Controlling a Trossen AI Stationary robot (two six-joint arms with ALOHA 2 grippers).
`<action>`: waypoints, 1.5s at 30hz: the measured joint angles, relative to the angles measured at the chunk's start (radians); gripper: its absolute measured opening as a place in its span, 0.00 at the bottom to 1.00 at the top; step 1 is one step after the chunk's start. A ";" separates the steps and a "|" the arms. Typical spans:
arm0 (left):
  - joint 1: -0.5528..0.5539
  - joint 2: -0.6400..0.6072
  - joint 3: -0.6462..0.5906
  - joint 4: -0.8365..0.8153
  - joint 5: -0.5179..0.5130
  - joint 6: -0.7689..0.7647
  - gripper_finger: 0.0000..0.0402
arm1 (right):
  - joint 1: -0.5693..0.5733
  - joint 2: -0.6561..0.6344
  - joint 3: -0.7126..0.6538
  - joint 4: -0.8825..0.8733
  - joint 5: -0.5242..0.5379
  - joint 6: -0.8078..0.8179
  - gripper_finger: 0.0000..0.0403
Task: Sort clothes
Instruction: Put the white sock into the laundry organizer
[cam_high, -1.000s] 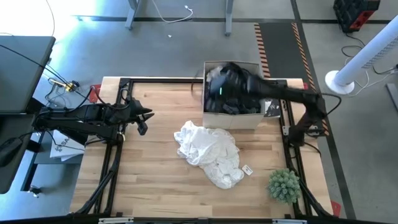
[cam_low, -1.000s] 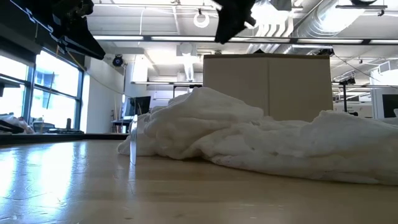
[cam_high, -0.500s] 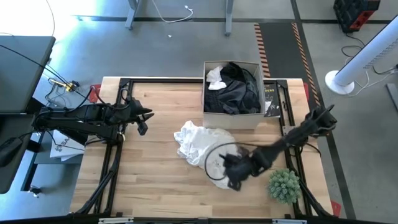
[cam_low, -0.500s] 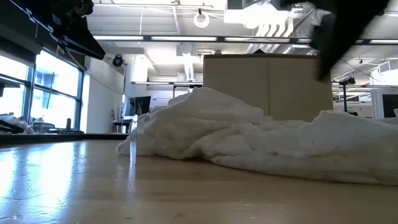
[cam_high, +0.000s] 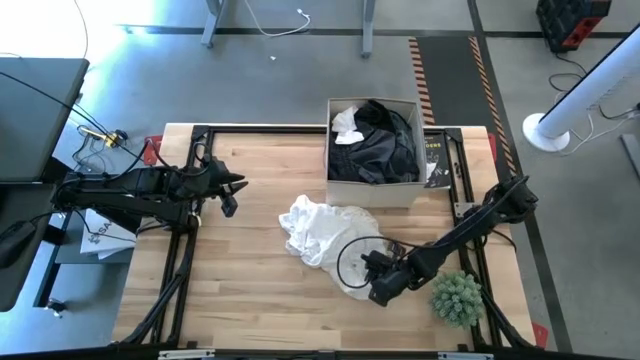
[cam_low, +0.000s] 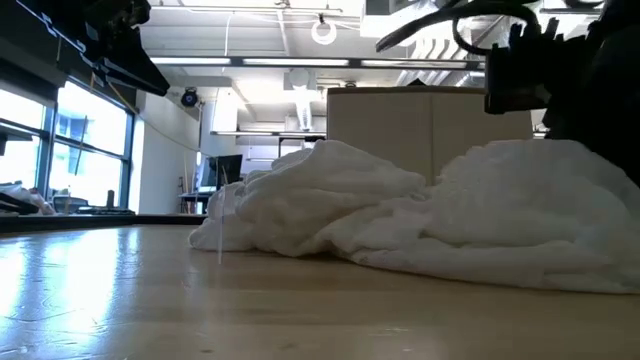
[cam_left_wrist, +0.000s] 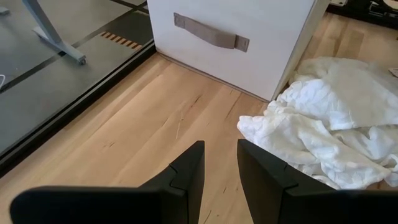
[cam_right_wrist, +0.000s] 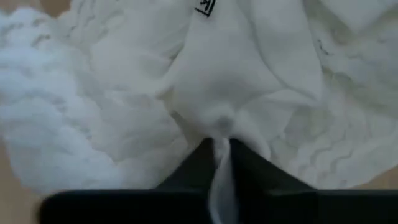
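Note:
My right gripper is going to let go of the white sock in the box, on the black garment (cam_high: 401, 138) opposite the white piece.
A white garment (cam_high: 325, 235) lies crumpled on the wooden table in front of a white box (cam_high: 372, 190). The box holds a black garment (cam_high: 385, 120), a dark grey one (cam_high: 375, 158) and a white piece (cam_high: 345, 125). No plaid shirt shows. My right gripper (cam_high: 372, 272) is down at the white garment's near right part, shut on a white sock. It also shows in the right wrist view (cam_right_wrist: 219, 144). My left gripper (cam_high: 228, 195) waits above the table's left side, its fingers (cam_left_wrist: 219, 168) a little apart and empty. My right gripper pinches a white sock (cam_right_wrist: 221, 124) between its two fingers, on top of the white garment's near right part. The fingers come slanting down from the table's right side. The sock is bunched up at the hold (cam_low: 520, 190); the rest lies on the garment.
A small spiky green plant (cam_high: 457, 297) stands at the near right corner, close to my right arm. The box stands at the far middle. A small label (cam_high: 397, 272) lies by the garment. Bare wood lies to the near left.
My right gripper has left the box at the far edge, swung toward the near edge and come down onto the white garment's near right part. The sock is now bunched up higher than before; the garment's left part has stayed where it was.

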 joint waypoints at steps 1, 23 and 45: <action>0.000 0.000 0.000 0.000 0.000 0.000 0.23 | -0.005 -0.003 0.023 -0.029 0.006 -0.011 0.04; 0.000 0.000 0.000 0.004 0.000 -0.001 0.23 | -0.239 -0.048 0.912 -0.955 1.322 -0.506 0.03; 0.000 0.000 -0.001 0.000 0.000 0.000 0.23 | -1.178 -0.100 0.164 -0.180 0.222 -0.627 0.03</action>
